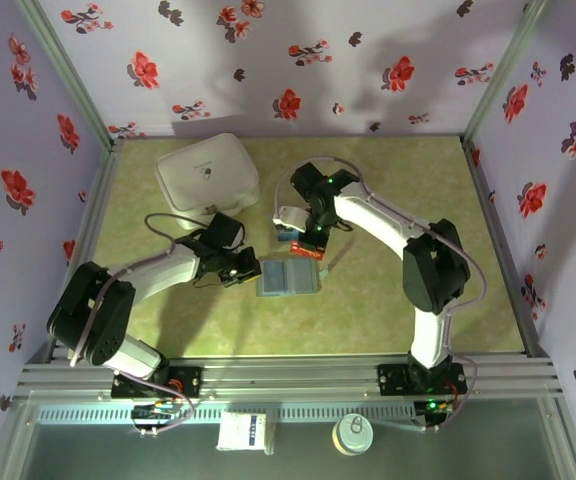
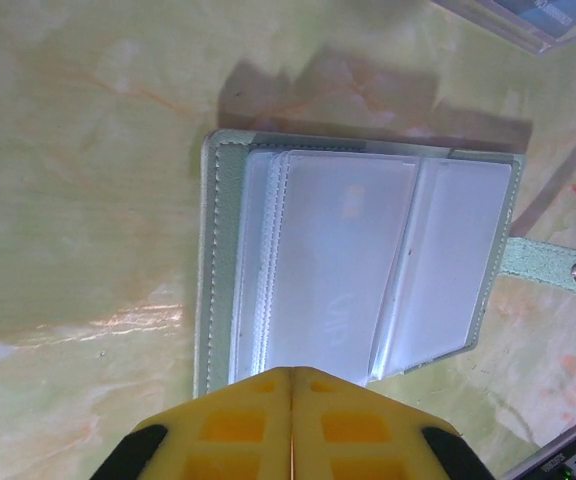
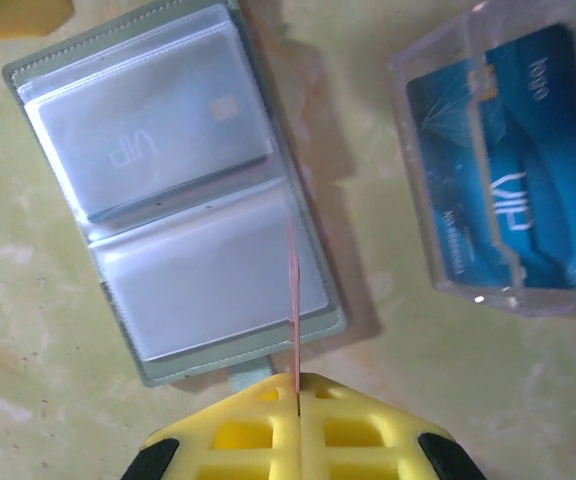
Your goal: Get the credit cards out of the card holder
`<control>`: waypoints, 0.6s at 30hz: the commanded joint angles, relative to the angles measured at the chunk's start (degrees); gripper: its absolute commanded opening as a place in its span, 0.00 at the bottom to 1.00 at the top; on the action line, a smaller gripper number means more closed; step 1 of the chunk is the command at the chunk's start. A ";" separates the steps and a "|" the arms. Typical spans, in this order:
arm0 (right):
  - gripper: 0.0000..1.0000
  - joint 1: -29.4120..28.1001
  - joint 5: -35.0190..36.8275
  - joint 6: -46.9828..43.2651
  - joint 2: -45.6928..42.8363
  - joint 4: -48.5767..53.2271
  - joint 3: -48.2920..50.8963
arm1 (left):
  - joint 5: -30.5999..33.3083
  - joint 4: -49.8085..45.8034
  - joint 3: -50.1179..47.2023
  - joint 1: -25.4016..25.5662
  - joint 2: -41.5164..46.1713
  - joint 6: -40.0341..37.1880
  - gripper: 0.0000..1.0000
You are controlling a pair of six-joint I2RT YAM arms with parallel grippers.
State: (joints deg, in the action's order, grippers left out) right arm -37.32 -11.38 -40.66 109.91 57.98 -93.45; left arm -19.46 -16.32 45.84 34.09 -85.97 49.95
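Next, my right gripper lets go of the red credit card in the clear plastic box (image 1: 291,214), at a spot just behind the blue credit card.
The card holder (image 1: 288,277) lies open on the green table, with clear pockets facing up (image 2: 358,250) (image 3: 178,190). A pale card sits in one pocket. My left gripper (image 2: 291,372) is shut with nothing visible between its fingers, and its tips sit at the holder's left edge (image 1: 245,266). My right gripper (image 3: 296,378) is shut on a red credit card (image 3: 293,290), seen edge-on just above the holder's strap end. In the top view the red card (image 1: 306,253) hangs under the right gripper (image 1: 309,243). A blue credit card (image 3: 513,160) lies in a clear plastic box.
The clear plastic box (image 3: 438,200) stands just beyond the holder, near the right gripper (image 1: 285,238). A big white lidded case (image 1: 208,172) sits at the back left. Flowered walls enclose the table on three sides.
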 commanded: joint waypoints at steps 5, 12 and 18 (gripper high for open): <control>0.00 2.45 -2.31 -9.64 6.47 5.53 -12.82 | 1.55 -3.26 -1.21 -0.62 2.48 -1.34 0.08; 0.00 4.99 -3.94 -11.27 13.52 8.90 -25.50 | 2.82 -4.01 -1.98 -0.74 4.50 -0.64 0.08; 0.00 6.54 -6.26 -10.60 18.02 8.47 -32.93 | 3.18 -4.30 -1.81 -0.86 4.87 -0.66 0.08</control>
State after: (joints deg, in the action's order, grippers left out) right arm -31.33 -15.57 -50.48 125.99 64.51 -123.31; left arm -17.47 -18.96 44.29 33.71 -82.24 49.76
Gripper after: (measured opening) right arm 0.065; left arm 0.081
